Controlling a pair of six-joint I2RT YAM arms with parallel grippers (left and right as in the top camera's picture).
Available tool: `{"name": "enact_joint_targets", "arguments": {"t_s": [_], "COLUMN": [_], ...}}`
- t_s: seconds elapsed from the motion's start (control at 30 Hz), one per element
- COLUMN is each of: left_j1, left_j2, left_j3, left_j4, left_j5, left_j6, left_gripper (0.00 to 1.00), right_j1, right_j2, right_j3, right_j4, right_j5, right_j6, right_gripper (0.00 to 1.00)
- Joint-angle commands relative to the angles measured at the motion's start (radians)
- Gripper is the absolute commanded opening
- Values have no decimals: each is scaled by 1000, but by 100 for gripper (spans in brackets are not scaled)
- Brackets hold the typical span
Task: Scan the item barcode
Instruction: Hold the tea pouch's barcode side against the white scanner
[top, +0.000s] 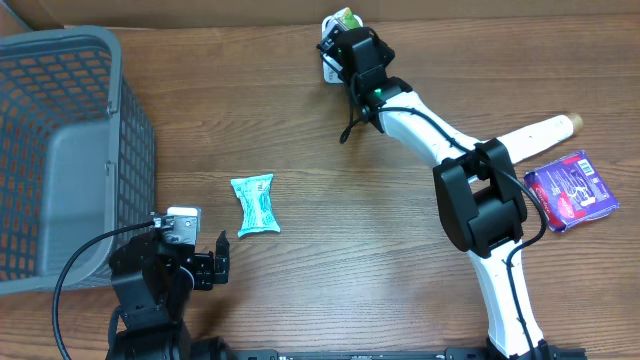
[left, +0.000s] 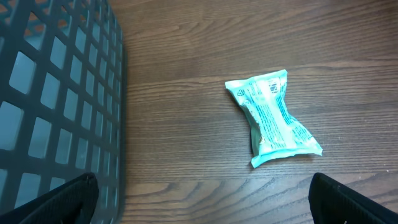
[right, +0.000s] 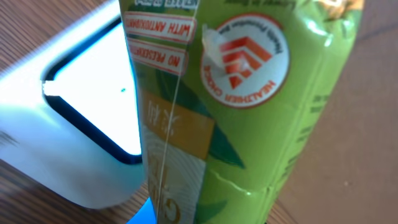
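Note:
Next, my right gripper will carry the green tea pouch away from the scanner and let it go in the spot between the white packet and the purple packet (top: 545, 185).
A green tea pouch (right: 249, 124) with a red-and-white round seal fills the right wrist view, held up beside the white barcode scanner (right: 74, 124). In the overhead view the right gripper (top: 345, 35) is at the far edge of the table, shut on the pouch (top: 347, 17), just above the scanner (top: 328, 68). Its fingers are hidden behind the pouch in the wrist view. The left gripper (top: 222, 262) rests near the front left, wide open and holding nothing (left: 202, 211).
A teal snack packet (top: 254, 205) lies flat on the wood ahead of the left gripper (left: 273, 118). A grey mesh basket (top: 60, 150) stands at the left (left: 56, 93). A purple packet (top: 572, 190) and a white packet with a tan tip (top: 545, 130) lie at the right.

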Motion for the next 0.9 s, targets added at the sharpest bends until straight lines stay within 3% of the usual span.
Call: {"name": "enact_joint_targets", "arguments": {"t_s": [0.0,0.5,0.67,0.87], "left_j1": [5,5,5,5], "left_j2": [0,0,0,0], "left_j3": [2,2,2,2], "left_j4": [3,3,3,3], "left_j5": [-4,-4,-4,-4], "left_j6": [19,19,19,19], "left_gripper": [100,100,100,100], "right_j1": [-5,45,88,93], "right_j2": [-24,-77,-219,-402], "right_j3": [18,19,19,19], "right_j4": [20,-72,-294,-519], "right_j5": [8,73,-80,-272], "right_j6": [-10,0,42,216], "right_gripper": [4,4,4,4]}}
